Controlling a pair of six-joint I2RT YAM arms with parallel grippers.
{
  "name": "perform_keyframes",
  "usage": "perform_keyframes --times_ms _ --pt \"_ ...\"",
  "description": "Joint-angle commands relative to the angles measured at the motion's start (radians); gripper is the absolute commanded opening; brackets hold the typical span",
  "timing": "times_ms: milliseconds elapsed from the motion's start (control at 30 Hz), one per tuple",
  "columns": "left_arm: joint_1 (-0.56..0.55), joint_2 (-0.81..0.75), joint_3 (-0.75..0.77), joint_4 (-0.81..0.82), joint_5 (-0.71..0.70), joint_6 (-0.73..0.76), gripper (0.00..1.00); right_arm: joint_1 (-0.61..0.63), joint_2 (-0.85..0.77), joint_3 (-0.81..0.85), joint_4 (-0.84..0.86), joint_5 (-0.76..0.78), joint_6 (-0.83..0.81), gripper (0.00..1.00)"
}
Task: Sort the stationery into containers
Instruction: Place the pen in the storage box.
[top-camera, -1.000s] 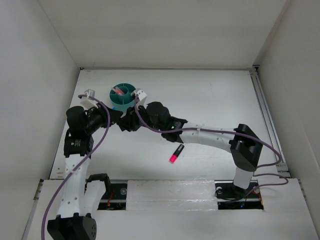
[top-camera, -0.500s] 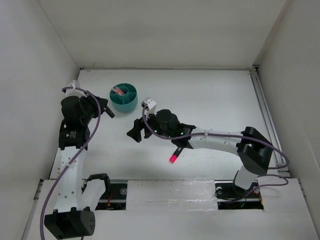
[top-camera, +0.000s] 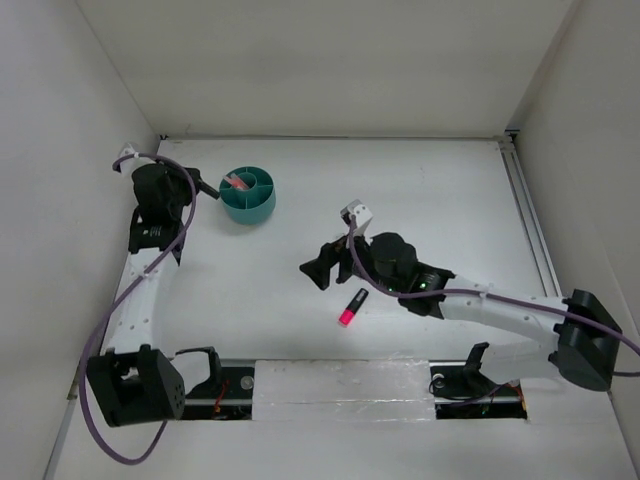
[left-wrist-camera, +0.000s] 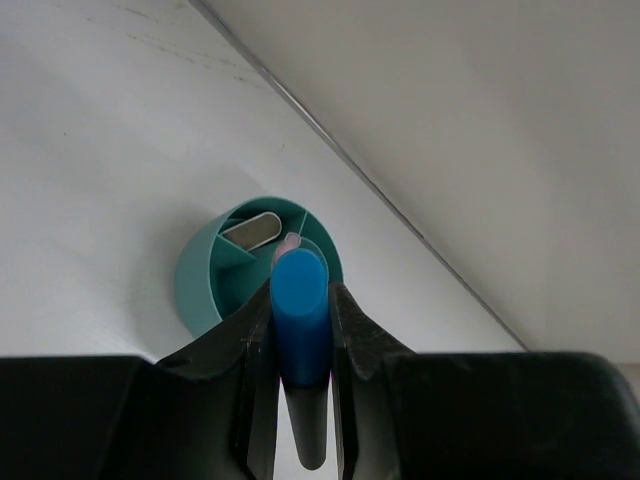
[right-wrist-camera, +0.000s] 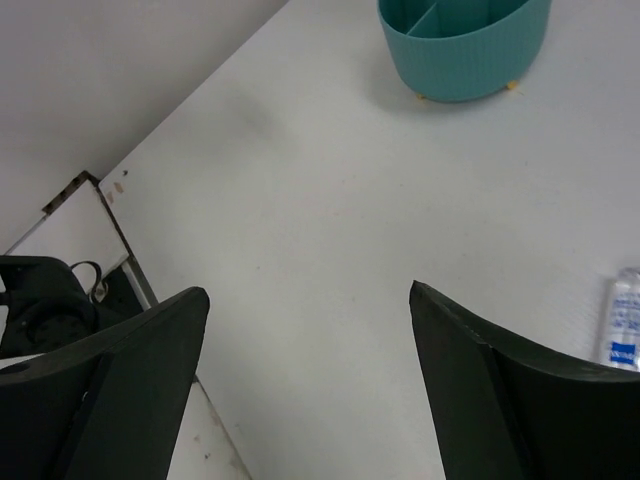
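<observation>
I need to release the blue-black marker from my left gripper in the near open compartment of the round teal container (top-camera: 241, 204) (left-wrist-camera: 242, 287).
The round teal container (top-camera: 249, 205) stands at the far left of the table; something pink (top-camera: 238, 183) lies in one compartment. In the left wrist view my left gripper (left-wrist-camera: 300, 292) is shut on a blue-black marker (left-wrist-camera: 300, 325), which points at the container (left-wrist-camera: 205, 290) just beyond it. A grey-beige eraser (left-wrist-camera: 250, 230) lies inside. My left gripper (top-camera: 207, 188) sits just left of the tub. My right gripper (top-camera: 318, 268) stands open and empty over bare table (right-wrist-camera: 308, 292). A pink highlighter (top-camera: 350, 310) with a black cap lies nearer, to its right. A clear-blue tube (right-wrist-camera: 622, 322) shows at the right edge.
White walls close in the table on the left, back and right. A metal rail (top-camera: 527, 235) runs along the right side. The right arm's forearm (top-camera: 490, 305) stretches low across the near right of the table. The table's near-left edge (right-wrist-camera: 120, 240) shows past the right gripper.
My right gripper has drawn back from the tub toward the near middle and opened wide. My left arm swung to the far left, still holding the marker, and now faces the tub.
</observation>
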Motion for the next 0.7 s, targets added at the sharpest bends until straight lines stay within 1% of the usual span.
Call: perform_keyframes --times_ms 0,200,300,467,667 --pt "0.006 0.043 -0.037 0.213 -0.045 -0.065 0.0 0.003 -0.094 -0.05 -0.004 0.063 -0.002 0.88" --pt "0.006 0.127 -0.083 0.327 -0.027 -0.109 0.0 0.003 -0.213 -0.107 -0.075 0.072 -0.002 0.89" --pt "0.006 0.156 -0.099 0.396 -0.027 -0.109 0.0 0.003 -0.259 -0.133 -0.084 0.072 0.007 0.9" --pt "0.006 0.209 -0.158 0.514 -0.027 -0.12 0.0 0.003 -0.272 -0.142 -0.093 0.081 0.007 0.91" --pt "0.006 0.281 -0.195 0.572 -0.009 -0.111 0.0 0.003 -0.272 -0.142 -0.093 0.081 0.007 0.91"
